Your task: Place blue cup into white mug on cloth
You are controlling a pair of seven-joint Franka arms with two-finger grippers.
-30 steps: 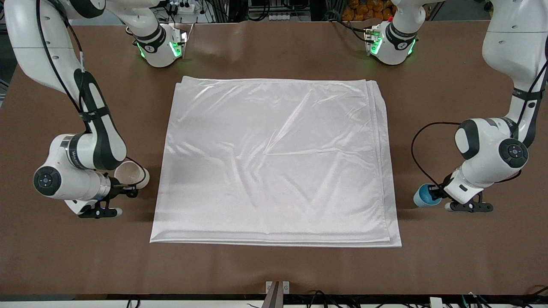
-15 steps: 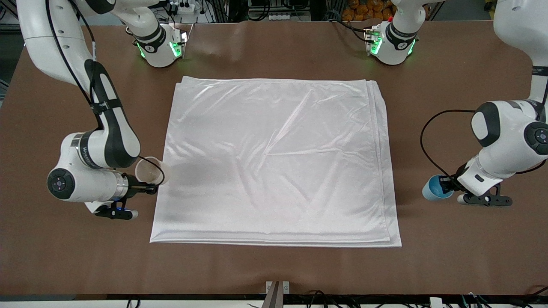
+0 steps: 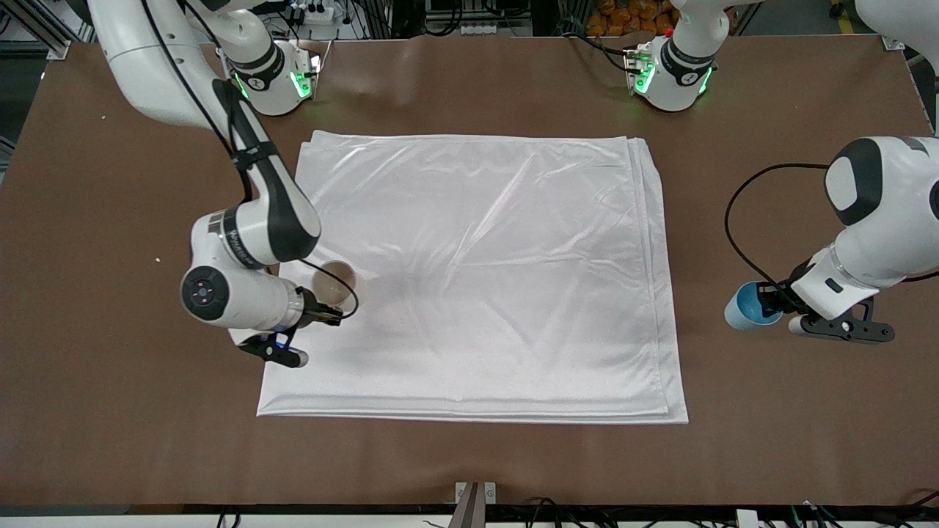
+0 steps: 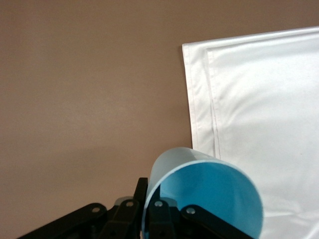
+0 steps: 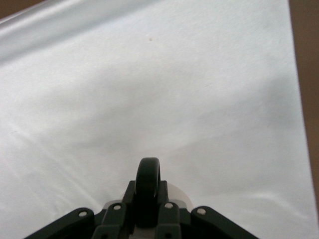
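The white mug, now hanging just inside the cloth's edge, will be set down by my right gripper on the middle of the cloth (image 3: 462,268), next to the long slanting crease.
The white mug (image 3: 334,284) hangs over the cloth (image 3: 484,279), just inside the cloth's edge at the right arm's end. My right gripper (image 3: 326,314) is shut on its black loop handle (image 5: 148,186), and a bit of the mug's pale body (image 5: 178,197) shows past the fingers. Cloth (image 5: 149,89) fills the right wrist view. The blue cup (image 3: 747,306) is tilted over bare table beside the cloth at the left arm's end. My left gripper (image 3: 770,302) is shut on its rim. The cup's bright blue inside (image 4: 209,204) faces the left wrist camera, with a cloth corner (image 4: 259,99) past it.
The brown table (image 3: 469,462) surrounds the cloth on all sides. The two arm bases (image 3: 275,81) (image 3: 671,77) with green lights stand along the table edge farthest from the front camera. A black cable (image 3: 733,220) loops from the left wrist.
The right arm has carried the mug from the bare table in over the cloth's edge. The left arm has risen with the blue cup still in its grip.
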